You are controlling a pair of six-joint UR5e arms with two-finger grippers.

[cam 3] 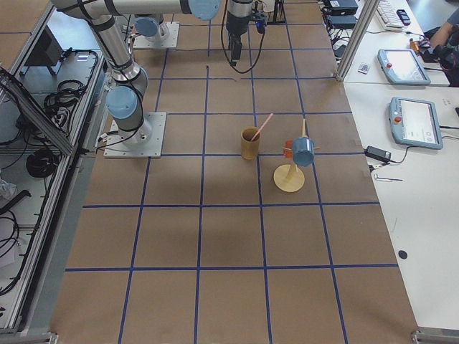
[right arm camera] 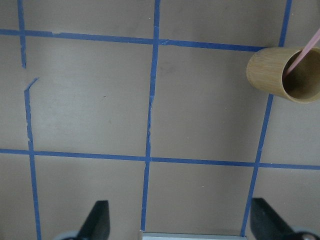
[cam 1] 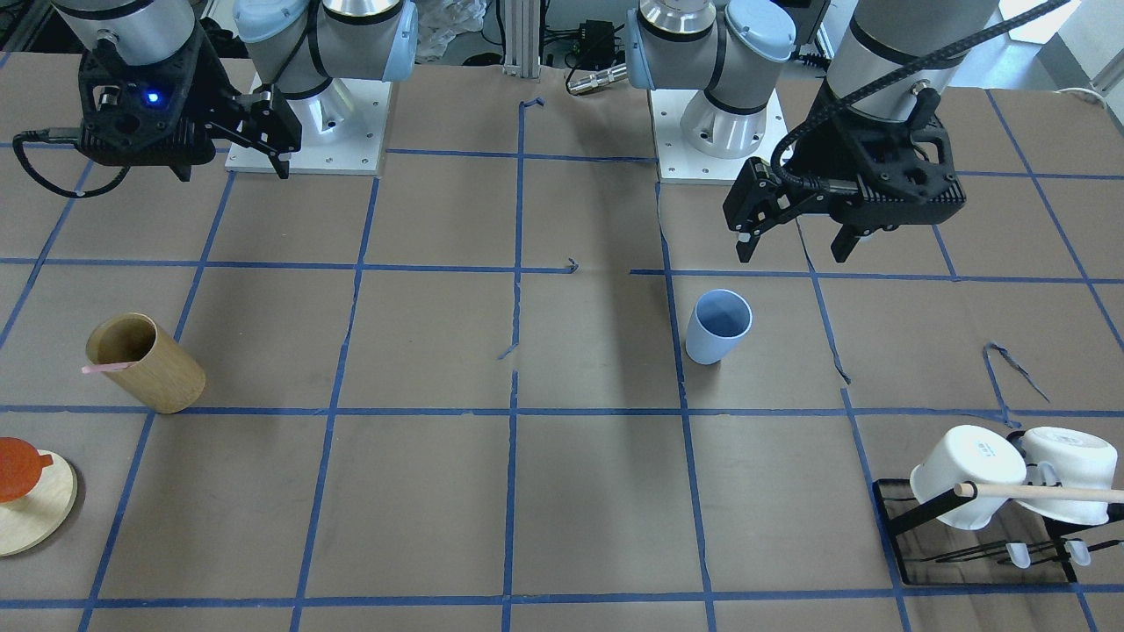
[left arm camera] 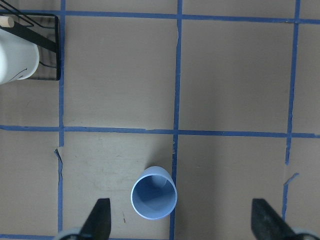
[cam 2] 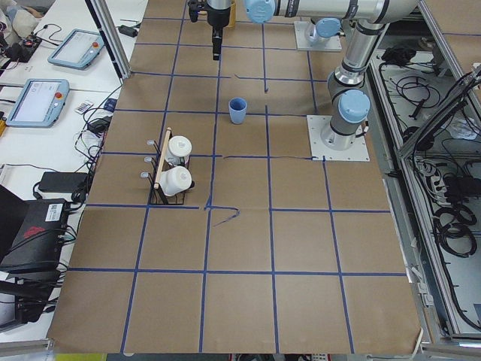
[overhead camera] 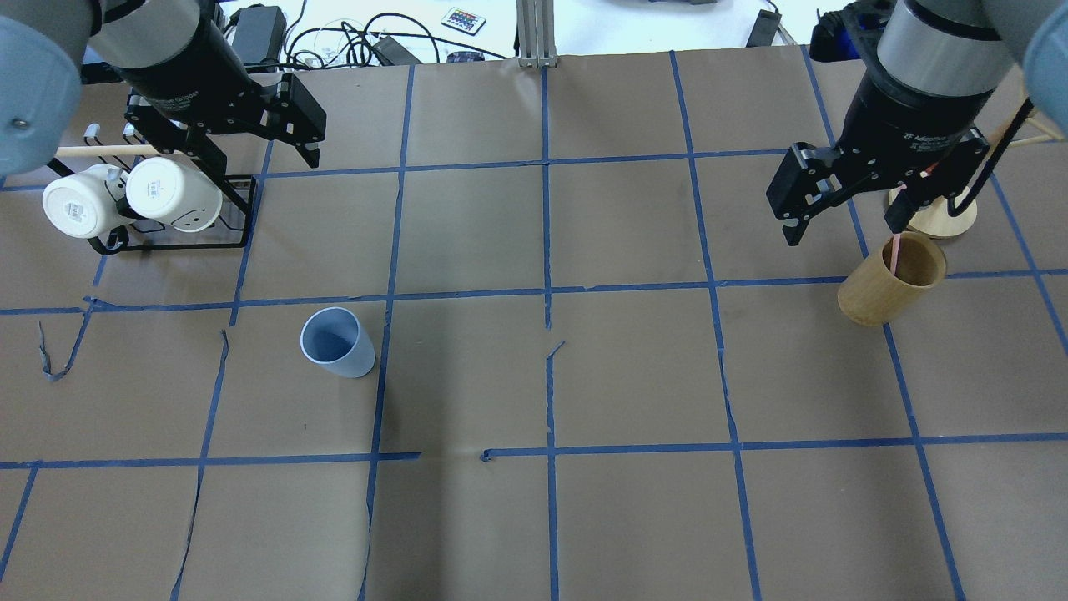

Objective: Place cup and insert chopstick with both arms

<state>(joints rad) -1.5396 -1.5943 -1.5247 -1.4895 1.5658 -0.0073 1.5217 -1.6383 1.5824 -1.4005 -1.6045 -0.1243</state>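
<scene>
Next, I close my right gripper on the loose end (cam 1: 89,369) (right arm camera: 315,39) of the pink chopstick, where it pokes out past the tan cylinder's rim.
The pale blue cup (cam 1: 718,326) stands upright on the brown table, also in the overhead view (overhead camera: 338,342) and the left wrist view (left arm camera: 154,193). My left gripper (cam 1: 793,254) hovers open and empty above the table, behind the cup and toward the mug rack (overhead camera: 263,163). The thin pink chopstick (overhead camera: 894,250) leans inside a tan wooden cylinder (overhead camera: 889,280), its end sticking out past the rim (cam 1: 107,368). My right gripper (overhead camera: 843,224) is open and empty, high above the table just beside the cylinder. The right wrist view shows the stick (right arm camera: 304,52) at the top right.
A black rack with two white mugs (overhead camera: 133,200) and a long wooden dowel (cam 1: 1045,491) stands on my left side. A round wooden stand (cam 1: 35,509) with a red piece sits beside the tan cylinder; the right side view shows another blue cup (cam 3: 303,150) on it.
</scene>
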